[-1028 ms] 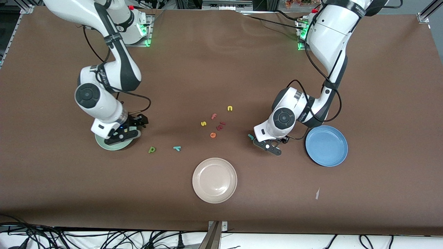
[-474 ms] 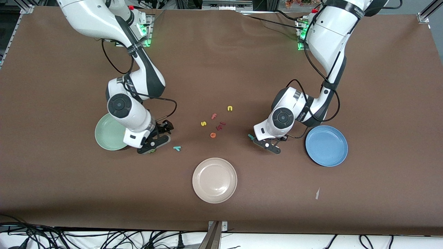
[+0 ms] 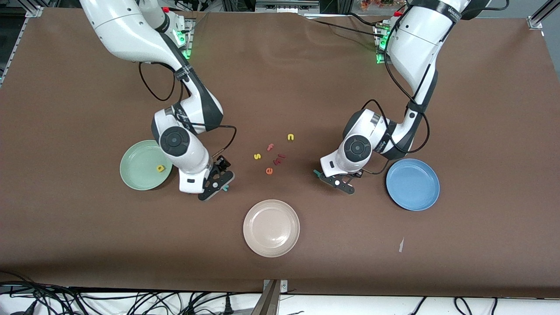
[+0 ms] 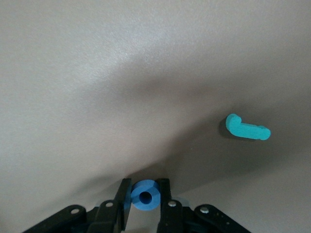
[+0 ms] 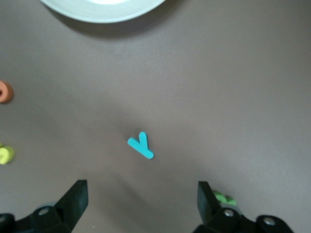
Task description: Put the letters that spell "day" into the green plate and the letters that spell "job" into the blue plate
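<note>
My left gripper has the blue ring "o", low beside the blue plate, to place. Next, I let go of it with that gripper in the blue plate (image 3: 400,189), off the plate's middle toward the teal "j".
My left gripper (image 3: 340,183) (image 4: 145,187) is shut on the blue ring "o" (image 4: 145,197), low at the table beside the blue plate (image 3: 412,184). The teal "j" (image 3: 316,173) (image 4: 247,128) lies loose close by. My right gripper (image 3: 216,185) (image 5: 142,191) hangs open over the teal "y" (image 3: 225,188) (image 5: 141,145), nothing between its fingers. The dark green letter (image 5: 223,198) shows beside one finger in the right wrist view; the hand hides it in the front view. A yellow round-bowled letter (image 3: 160,168) lies in the green plate (image 3: 135,168). The salmon-red letter (image 3: 278,159) sits mid-table.
A beige-white plate (image 3: 271,228) (image 5: 104,9) stands nearer the front camera, mid-table. Loose letters cluster in the middle: yellow "s" (image 3: 257,156), pink "f" (image 3: 270,147), orange "e" (image 3: 269,171), yellow "n" (image 3: 290,137). A scrap of paper (image 3: 401,245) lies near the front edge.
My right arm swung from over the green plate to above the teal "y", leaving the yellow letter in the plate. My left gripper closed on the blue "o".
</note>
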Controlling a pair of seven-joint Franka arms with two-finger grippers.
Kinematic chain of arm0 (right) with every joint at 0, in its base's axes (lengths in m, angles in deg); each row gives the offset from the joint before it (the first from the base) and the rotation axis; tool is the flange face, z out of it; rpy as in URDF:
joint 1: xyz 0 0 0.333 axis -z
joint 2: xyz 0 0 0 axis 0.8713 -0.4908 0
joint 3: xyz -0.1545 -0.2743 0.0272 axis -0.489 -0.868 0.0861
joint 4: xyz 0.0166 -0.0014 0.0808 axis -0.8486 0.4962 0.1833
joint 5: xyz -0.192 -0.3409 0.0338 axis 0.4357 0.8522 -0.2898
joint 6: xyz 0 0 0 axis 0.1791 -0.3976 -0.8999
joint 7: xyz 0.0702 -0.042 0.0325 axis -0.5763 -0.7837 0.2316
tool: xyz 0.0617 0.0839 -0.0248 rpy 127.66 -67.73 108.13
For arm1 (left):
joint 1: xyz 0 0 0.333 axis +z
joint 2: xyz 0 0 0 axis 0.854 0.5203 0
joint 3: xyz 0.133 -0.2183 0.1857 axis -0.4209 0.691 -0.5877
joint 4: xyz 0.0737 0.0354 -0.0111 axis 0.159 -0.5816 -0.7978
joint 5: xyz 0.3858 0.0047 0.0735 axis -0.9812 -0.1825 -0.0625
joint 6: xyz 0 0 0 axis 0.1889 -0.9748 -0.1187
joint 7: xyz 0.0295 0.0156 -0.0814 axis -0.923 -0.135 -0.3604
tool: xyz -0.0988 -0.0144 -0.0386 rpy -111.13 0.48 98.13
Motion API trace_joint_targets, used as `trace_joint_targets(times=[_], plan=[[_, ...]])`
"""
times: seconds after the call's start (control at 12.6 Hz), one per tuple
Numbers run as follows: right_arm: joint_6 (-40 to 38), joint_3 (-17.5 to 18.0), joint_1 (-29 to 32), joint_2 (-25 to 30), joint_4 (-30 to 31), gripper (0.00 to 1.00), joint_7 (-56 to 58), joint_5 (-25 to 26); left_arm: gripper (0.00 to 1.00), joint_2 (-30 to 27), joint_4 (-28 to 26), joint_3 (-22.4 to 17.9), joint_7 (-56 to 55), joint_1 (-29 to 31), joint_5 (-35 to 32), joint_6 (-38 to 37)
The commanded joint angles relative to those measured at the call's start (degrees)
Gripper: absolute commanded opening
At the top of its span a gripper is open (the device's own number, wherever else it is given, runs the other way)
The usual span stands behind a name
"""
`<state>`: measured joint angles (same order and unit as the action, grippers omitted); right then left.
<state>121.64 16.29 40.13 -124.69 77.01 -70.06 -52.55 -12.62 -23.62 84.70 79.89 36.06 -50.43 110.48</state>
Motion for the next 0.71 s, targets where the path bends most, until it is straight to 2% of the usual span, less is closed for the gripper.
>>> trace_joint_targets(times=[0.0,0.24,0.63], plan=[[0.09,1.07,0.53,-2.82,-3.53,1.00,5.59,2.02,0.12,-4.64,-1.33,-0.95,2.09,0.62,-1.16,-3.59],[3.94,1.08,0.71,-4.84,-3.71,1.00,12.00,1.67,0.12,-6.58,-1.33,-4.55,14.10,3.07,-1.16,-4.49],[4.92,1.87,0.71,-7.39,-3.79,1.00,14.22,1.76,0.12,-5.62,-1.33,-4.56,29.33,13.26,-1.16,-3.97]])
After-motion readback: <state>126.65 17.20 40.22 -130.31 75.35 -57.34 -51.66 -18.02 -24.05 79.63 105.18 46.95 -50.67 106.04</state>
